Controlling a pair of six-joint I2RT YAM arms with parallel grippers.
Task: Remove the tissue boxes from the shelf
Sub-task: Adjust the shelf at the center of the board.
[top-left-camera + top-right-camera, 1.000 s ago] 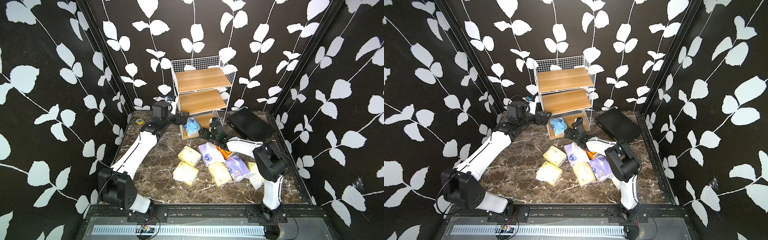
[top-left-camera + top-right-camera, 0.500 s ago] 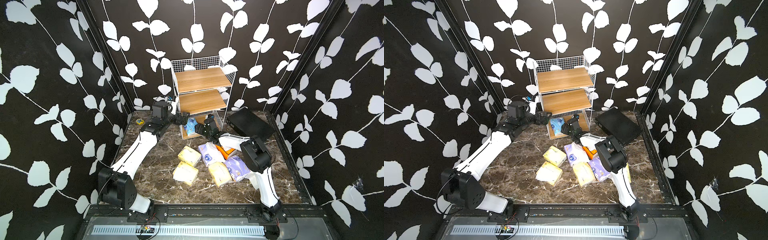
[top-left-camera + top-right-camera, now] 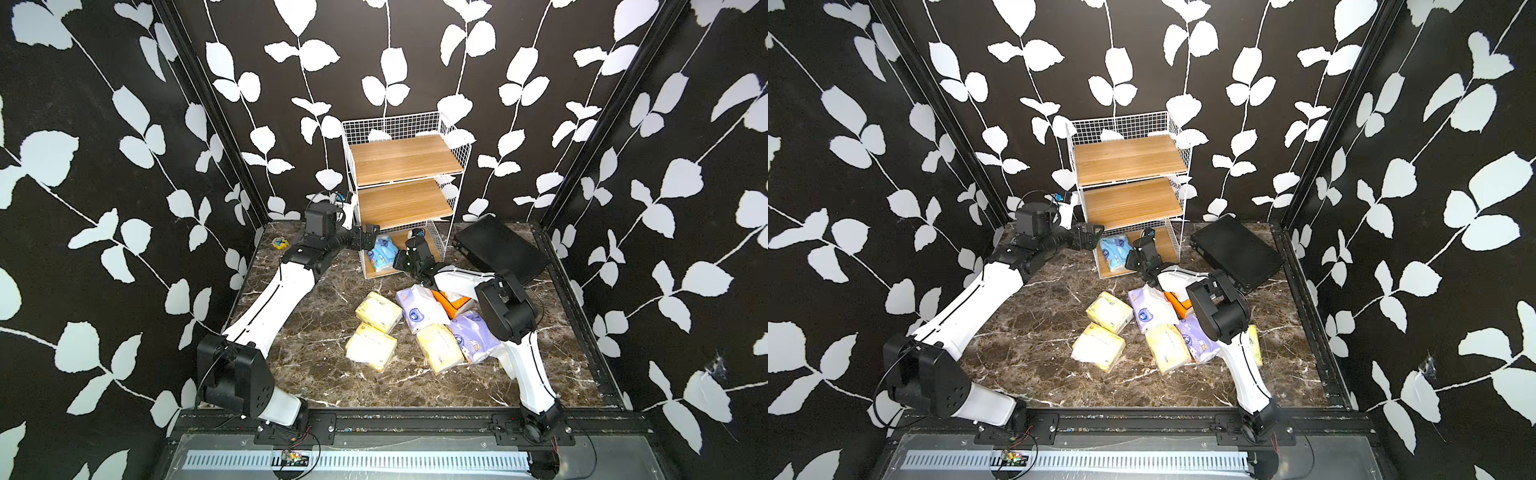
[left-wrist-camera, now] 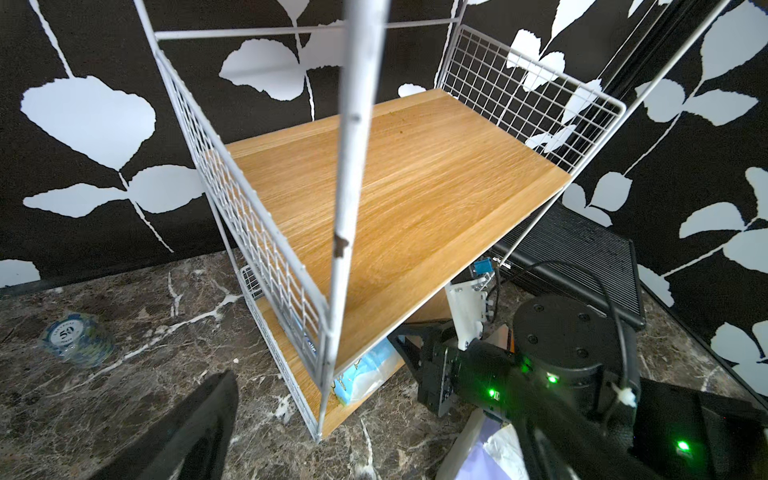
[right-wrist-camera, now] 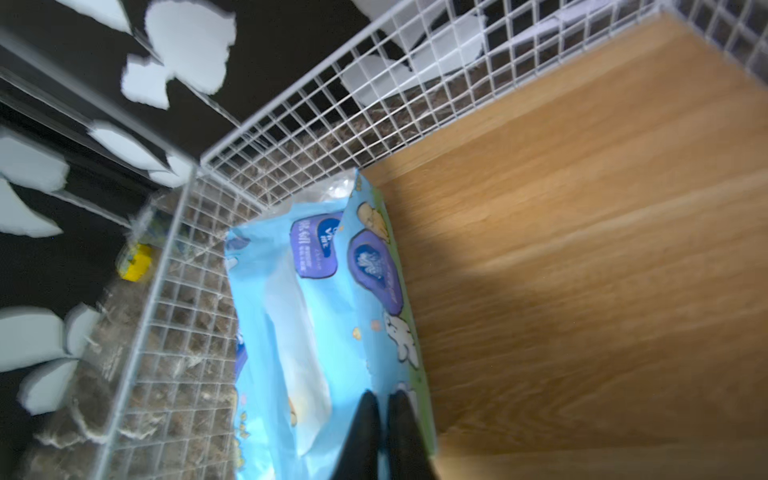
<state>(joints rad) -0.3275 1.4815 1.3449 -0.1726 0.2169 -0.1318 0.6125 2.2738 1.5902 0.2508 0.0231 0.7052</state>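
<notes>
I should use my right gripper to set the light blue tissue pack down on the marble floor [image 3: 371, 293] between the shelf and the yellow packs. The tissue pack is still on the bottom board.
The shelf [image 3: 405, 160] stands at the back, its upper two boards bare. On its bottom board a light blue tissue pack [image 3: 381, 252] [image 5: 307, 316] leans against the left wire wall. My right gripper [image 5: 384, 401] reaches into that tier and is shut on the pack's near edge. My left gripper [image 3: 371, 237] is open beside the shelf's front left post [image 4: 349, 166]; both fingers show in the left wrist view. Yellow packs [image 3: 378, 311], lavender packs [image 3: 419, 307] and an orange box [image 3: 451, 301] lie on the floor in front.
A large flat black case [image 3: 498, 249] lies to the right of the shelf. A small bag of poker chips [image 4: 75, 336] sits on the marble floor left of the shelf. Dark patterned walls close in on three sides.
My right arm has reached forward into the bottom tier and its jaws have closed on the blue pack. The left arm has stayed where it was.
</notes>
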